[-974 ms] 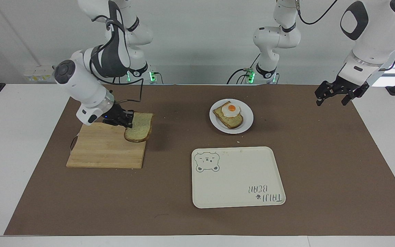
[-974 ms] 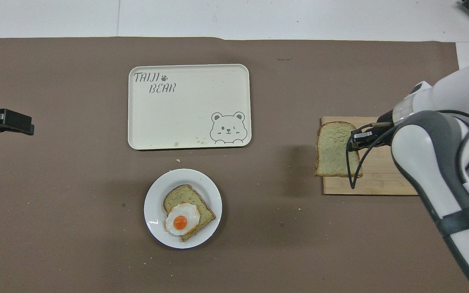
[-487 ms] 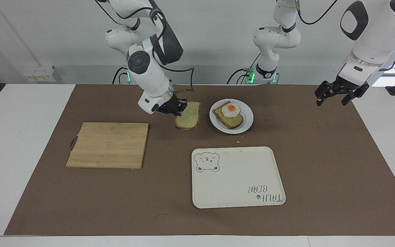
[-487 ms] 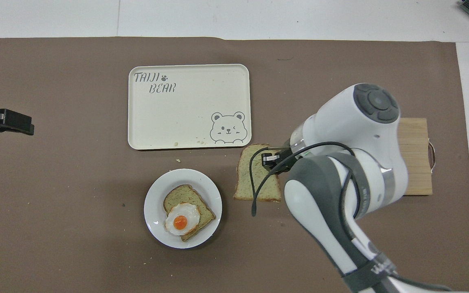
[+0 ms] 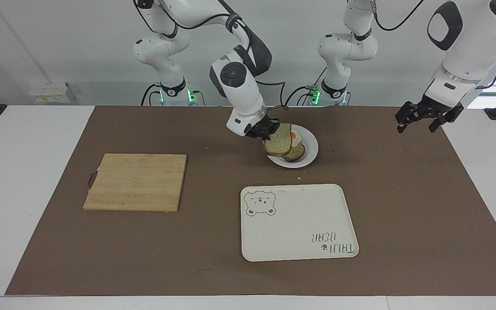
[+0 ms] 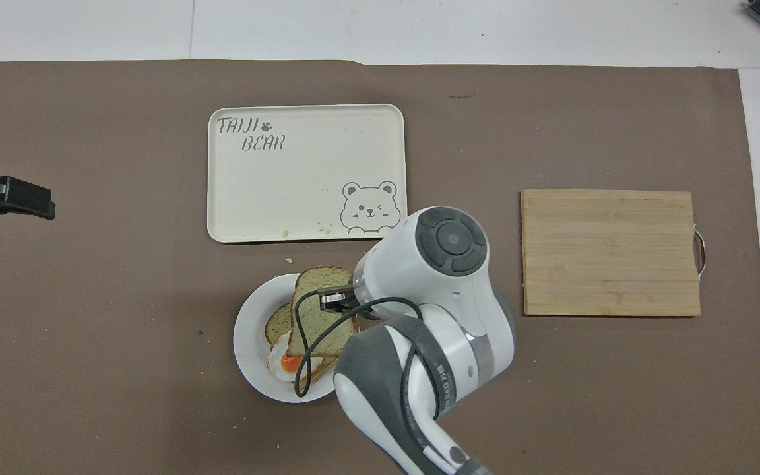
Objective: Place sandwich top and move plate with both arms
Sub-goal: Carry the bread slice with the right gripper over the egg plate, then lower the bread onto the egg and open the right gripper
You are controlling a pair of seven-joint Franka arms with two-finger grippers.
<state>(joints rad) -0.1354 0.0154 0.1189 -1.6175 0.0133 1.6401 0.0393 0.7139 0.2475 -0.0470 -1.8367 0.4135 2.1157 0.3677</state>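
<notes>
The robot's right gripper will release the sandwich top on the fried egg and darker toast [image 6: 298, 339] in the white plate.
My right gripper [image 5: 271, 133] is shut on the edge of the sandwich top [image 5: 280, 142], a pale speckled bread slice with brown crust. It holds the slice tilted over the white plate [image 5: 311, 151]. The slice covers part of the darker toast [image 5: 298, 152] and its fried egg [image 5: 296, 137]. In the overhead view the gripper [image 6: 336, 302] holds the slice [image 6: 319, 316] over the plate [image 6: 247, 330], and part of the egg shows, with its yolk. My left gripper [image 5: 416, 123] waits open in the air at the left arm's end of the table; it also shows in the overhead view [image 6: 17, 198].
A cream bear-printed tray [image 5: 295, 224] lies farther from the robots than the plate. A bare wooden cutting board [image 5: 136, 181] lies toward the right arm's end. Crumbs lie on the brown mat between plate and tray.
My right arm has carried the bread slice from the cutting board across the mat to over the plate. The left arm has not moved.
</notes>
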